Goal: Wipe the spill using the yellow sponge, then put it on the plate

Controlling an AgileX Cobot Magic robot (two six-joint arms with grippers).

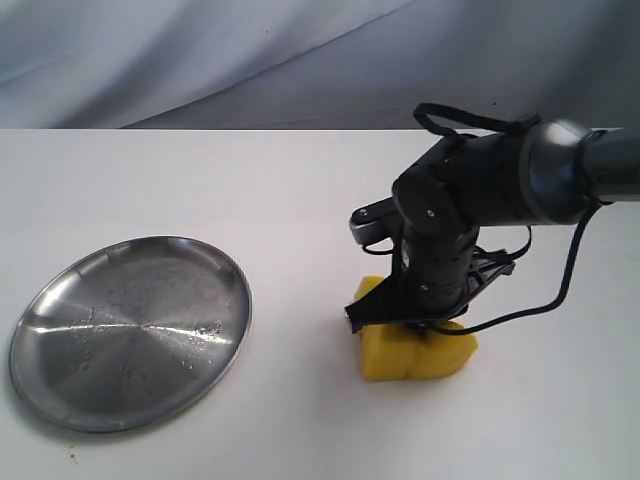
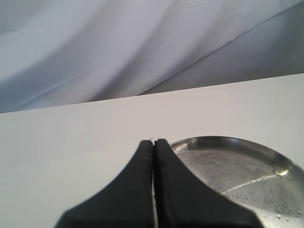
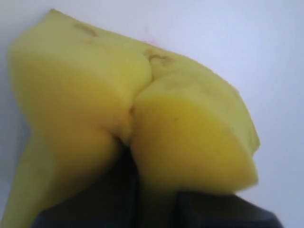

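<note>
My right gripper will release the yellow sponge at a spot that is just right of the middle of the steel plate (image 1: 166, 312), toward the plate's right rim.
The yellow sponge (image 1: 412, 352) rests on the white table right of centre, pinched in the middle so it bulges on both sides (image 3: 142, 109). My right gripper (image 1: 415, 318) comes down on it from above and is shut on it; its fingers are mostly buried in the foam. The steel plate (image 1: 130, 330) lies at the left, well apart from the sponge. My left gripper (image 2: 153, 142) is shut with nothing in it, hovering beside the plate's rim (image 2: 223, 141). No amber spill shows; the sponge and arm cover that patch of table.
A faint pink smear (image 3: 152, 42) shows on the table just past the sponge. Grey cloth (image 1: 200, 60) hangs behind the table's far edge. A black cable (image 1: 560, 290) loops off the right arm above the table.
</note>
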